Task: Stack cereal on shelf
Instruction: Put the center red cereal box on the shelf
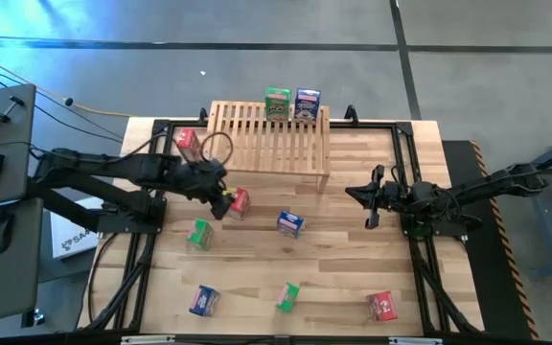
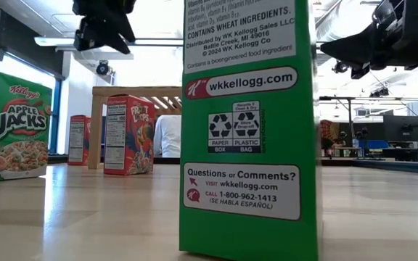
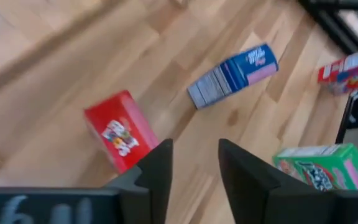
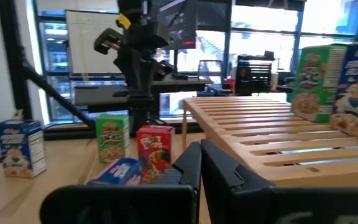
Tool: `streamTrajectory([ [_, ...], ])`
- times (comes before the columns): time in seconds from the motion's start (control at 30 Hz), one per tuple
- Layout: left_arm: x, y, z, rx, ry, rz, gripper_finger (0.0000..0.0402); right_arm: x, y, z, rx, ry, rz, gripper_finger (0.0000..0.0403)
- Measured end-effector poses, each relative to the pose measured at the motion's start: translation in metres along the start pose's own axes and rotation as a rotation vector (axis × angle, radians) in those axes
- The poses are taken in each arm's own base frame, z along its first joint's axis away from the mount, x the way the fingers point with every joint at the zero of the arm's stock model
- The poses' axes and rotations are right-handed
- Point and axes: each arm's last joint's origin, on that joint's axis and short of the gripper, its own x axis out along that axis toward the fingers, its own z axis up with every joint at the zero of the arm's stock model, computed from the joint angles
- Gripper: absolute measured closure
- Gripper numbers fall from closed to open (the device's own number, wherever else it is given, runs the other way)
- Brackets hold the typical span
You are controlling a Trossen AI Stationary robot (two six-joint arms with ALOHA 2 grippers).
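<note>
My left gripper needs to next close around the middle of the red box (image 1: 239, 202) (image 3: 127, 138) standing in front of the light-wood shelf.
The light-wood shelf (image 1: 269, 144) stands at the table's far middle. A green box (image 1: 277, 103) and a blue box (image 1: 307, 103) stand upright on its far edge. My left gripper (image 1: 220, 199) hovers open and empty above the table, beside a red box (image 3: 120, 135) that stands just right of it (image 1: 239, 202). My right gripper (image 1: 353, 195) is shut and empty, held level right of the shelf's near right corner, pointing toward the table's left. It also shows in its own wrist view (image 4: 201, 165).
Loose boxes on the table: red (image 1: 188, 142) left of the shelf, green (image 1: 199, 233), blue (image 1: 289, 223), blue (image 1: 203, 300), green (image 1: 287, 296), red (image 1: 383, 306). The near green box (image 2: 249, 123) fills the middle of the low view. Bare planks lie right of the shelf.
</note>
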Motion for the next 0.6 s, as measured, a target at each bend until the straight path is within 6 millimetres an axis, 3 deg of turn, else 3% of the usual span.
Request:
streamTrajectory([
  [0.23, 0.023, -0.011, 0.014, -0.029, 0.108, 0.024, 0.0225, 0.0, 0.001, 0.0, -0.001, 0.001, 0.023, 0.0402],
  [0.6, 0.028, -0.025, 0.027, -0.206, 0.292, 0.058, 0.0149, 0.0, 0.001, 0.0, -0.001, 0.001, 0.027, 0.0402],
])
